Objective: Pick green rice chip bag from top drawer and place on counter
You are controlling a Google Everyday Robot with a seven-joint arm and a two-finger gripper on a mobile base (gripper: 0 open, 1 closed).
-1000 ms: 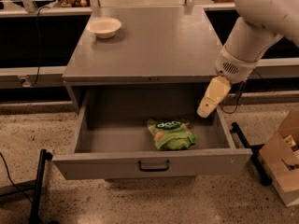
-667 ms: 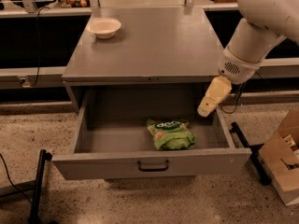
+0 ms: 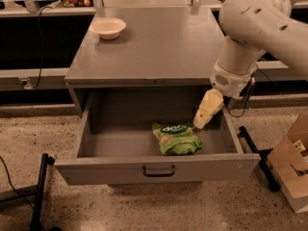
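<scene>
The green rice chip bag's far side (image 3: 186, 133), the one nearest the counter, is the next place my gripper needs to go to and close on.
The green rice chip bag (image 3: 177, 138) lies flat on the floor of the open top drawer (image 3: 96, 170), right of centre and near the front panel. My gripper (image 3: 207, 112) hangs on the white arm inside the drawer's right side, just above and to the right of the bag, pointing down-left toward it and holding nothing. The grey counter (image 3: 159, 47) is the cabinet top above the drawer.
A white bowl (image 3: 109, 28) stands on the counter's back left. A cardboard box (image 3: 291, 170) sits on the floor at the right, with a black bar (image 3: 255, 153) beside the drawer. A black stand (image 3: 38, 191) is at the lower left.
My gripper has moved down and to the left, closer to the bag. The bag, drawer and bowl have not moved.
</scene>
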